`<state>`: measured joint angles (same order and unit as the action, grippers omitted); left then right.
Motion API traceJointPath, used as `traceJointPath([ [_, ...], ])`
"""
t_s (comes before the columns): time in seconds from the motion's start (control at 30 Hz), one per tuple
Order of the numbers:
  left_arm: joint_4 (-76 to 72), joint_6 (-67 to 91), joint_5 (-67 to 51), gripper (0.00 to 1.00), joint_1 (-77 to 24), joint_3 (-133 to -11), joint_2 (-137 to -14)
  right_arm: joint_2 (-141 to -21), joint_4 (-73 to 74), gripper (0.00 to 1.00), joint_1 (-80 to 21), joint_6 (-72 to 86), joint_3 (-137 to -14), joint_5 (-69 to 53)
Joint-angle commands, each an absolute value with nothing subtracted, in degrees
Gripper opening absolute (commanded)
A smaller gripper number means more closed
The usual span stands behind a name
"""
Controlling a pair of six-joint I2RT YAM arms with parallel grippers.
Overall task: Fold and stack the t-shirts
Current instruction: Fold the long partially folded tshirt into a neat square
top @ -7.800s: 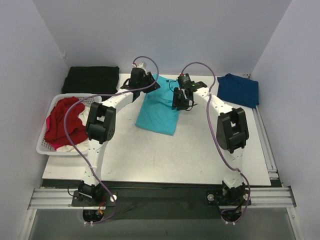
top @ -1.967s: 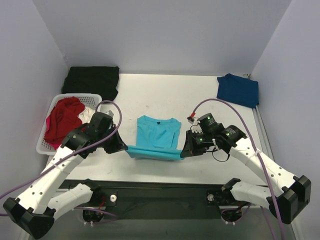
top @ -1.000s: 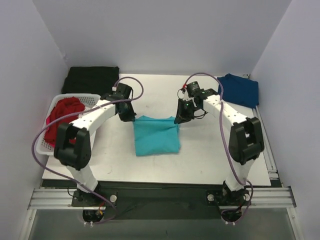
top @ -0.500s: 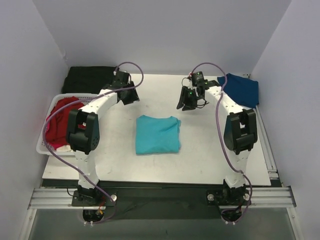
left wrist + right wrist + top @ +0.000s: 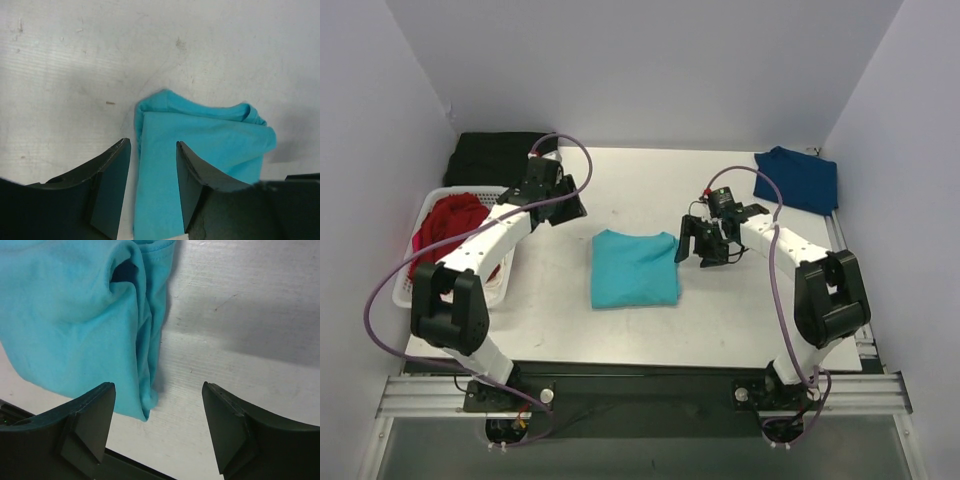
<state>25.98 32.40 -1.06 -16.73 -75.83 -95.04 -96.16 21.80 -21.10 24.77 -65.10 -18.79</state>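
Note:
The turquoise t-shirt will next be grabbed by my right gripper by its nearest folded side edge (image 5: 675,256) (image 5: 137,306), just short of the raised fold at the t-shirt's far corner.
The turquoise t-shirt (image 5: 635,268) lies folded in a rough square in the middle of the table. My left gripper (image 5: 570,205) is open and empty, off its far left corner; in the left wrist view (image 5: 152,144) the shirt (image 5: 200,145) shows between and beyond the fingers. My right gripper (image 5: 695,248) is open wide and empty at the shirt's right edge; the right wrist view (image 5: 158,386) shows the shirt's folded edge (image 5: 75,325) by the left finger. The navy t-shirt (image 5: 798,180) lies folded at the back right. The red t-shirt (image 5: 445,235) is crumpled in the basket.
The white slatted basket (image 5: 408,298) stands at the table's left edge. A black folded cloth (image 5: 500,158) lies at the back left corner. Walls close in the back and both sides.
The right gripper has come nearer, down beside the shirt's right edge. The left gripper has risen and moved away from the shirt. The turquoise shirt has been laid down on the table.

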Motion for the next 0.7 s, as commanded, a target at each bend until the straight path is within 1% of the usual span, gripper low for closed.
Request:
traceJointPath([
  [0.0,26.6,32.8,-2.7,0.52,-16.6,-72.7,-89.0,-94.5,15.7,0.72,-21.1,26.8,-61.9,-23.1],
  [0.13,28.4,32.7,-2.9,0.53,-16.3,-69.4,-85.2,-96.8,9.6,0.74,-21.3,28.5,-59.5,-27.3],
  [0.27,29.0,33.0,-4.7,0.54,-16.0,-67.4,-82.0,-99.8,4.8,0.73,-21.3,29.7,-58.5,-30.5],
  [0.3,29.2,33.1,-5.3,0.54,-16.0,-67.2,-81.7,-100.5,2.5,0.73,-21.3,30.5,-58.2,-31.0],
  [0.33,29.1,33.3,-5.4,0.54,-15.9,-66.8,-81.3,-101.7,1.5,0.68,-21.3,30.8,-58.1,-31.5],
  [0.43,29.1,33.7,-6.3,0.54,-15.8,-65.7,-80.7,-104.9,0.4,0.64,-21.4,31.3,-58.8,-31.6],
  [0.53,29.1,34.2,-7.1,0.54,-15.6,-65.0,-80.2,-108.5,-1.7,0.61,-21.6,31.8,-58.9,-33.0],
  [0.67,28.9,34.4,-7.7,0.55,-15.1,-64.2,-79.0,-112.8,-2.8,0.59,-23.5,32.2,-58.7,-33.8],
])
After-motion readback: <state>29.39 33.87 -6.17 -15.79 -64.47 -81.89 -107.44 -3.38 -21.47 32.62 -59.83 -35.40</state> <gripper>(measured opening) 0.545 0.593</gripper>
